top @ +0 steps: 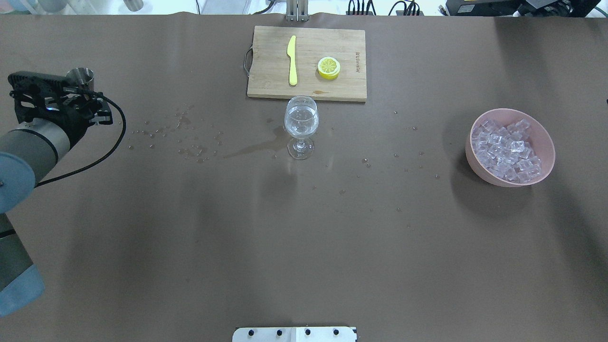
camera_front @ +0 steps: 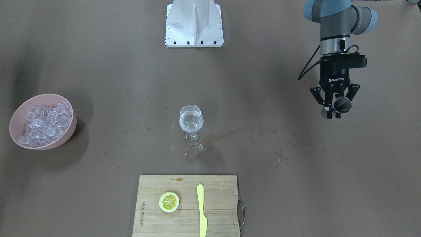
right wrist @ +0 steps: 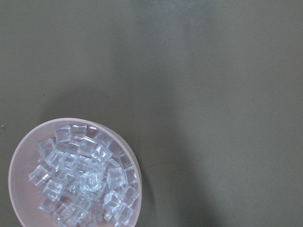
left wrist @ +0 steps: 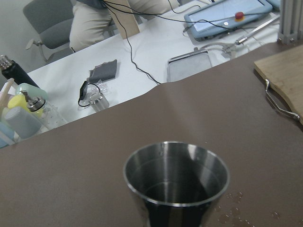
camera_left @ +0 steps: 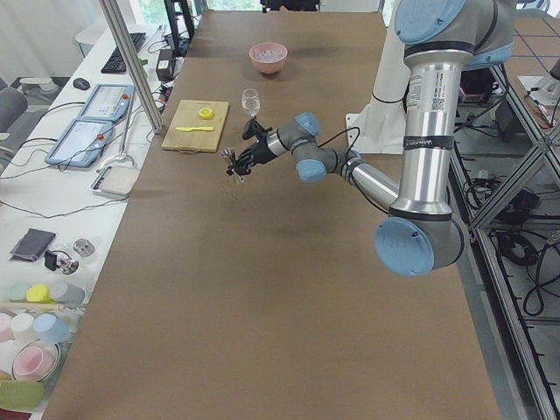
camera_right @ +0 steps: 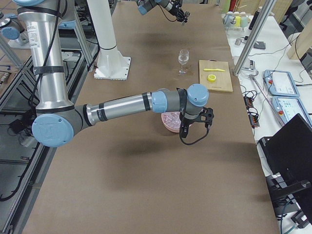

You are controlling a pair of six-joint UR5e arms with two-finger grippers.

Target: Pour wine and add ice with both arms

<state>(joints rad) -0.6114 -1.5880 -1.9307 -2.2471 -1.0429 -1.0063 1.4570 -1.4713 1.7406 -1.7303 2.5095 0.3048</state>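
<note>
The robot's left gripper should release the small steel cup on the bare table [camera_front: 284,113] beside the spilled drops, toward the robot's side.
A stemmed wine glass [camera_front: 191,123] stands at the table's middle and holds a clear liquid like water [top: 300,116]. A pink bowl [camera_front: 19,138] is heaped with ice cubes [camera_front: 46,123]; it also shows in the overhead view [top: 546,142] and in the right wrist view [right wrist: 19,198]. My left gripper [camera_front: 334,108] is far off to the side of the glass. It is shut on a small steel cup [camera_front: 342,104], which looks nearly empty in the left wrist view [left wrist: 176,182]. My right gripper [camera_right: 207,115] hangs just beside the bowl; it shows only in the side view, so I cannot tell whether it is open or shut.
A wooden cutting board [camera_front: 154,191] lies beyond the glass, with a lemon slice [camera_front: 169,201] and a yellow knife [camera_front: 202,210] on it. Spilled drops and a wet streak [top: 247,151] lie between the glass and the left gripper. The white pedestal [camera_front: 194,23] stands at the robot's side.
</note>
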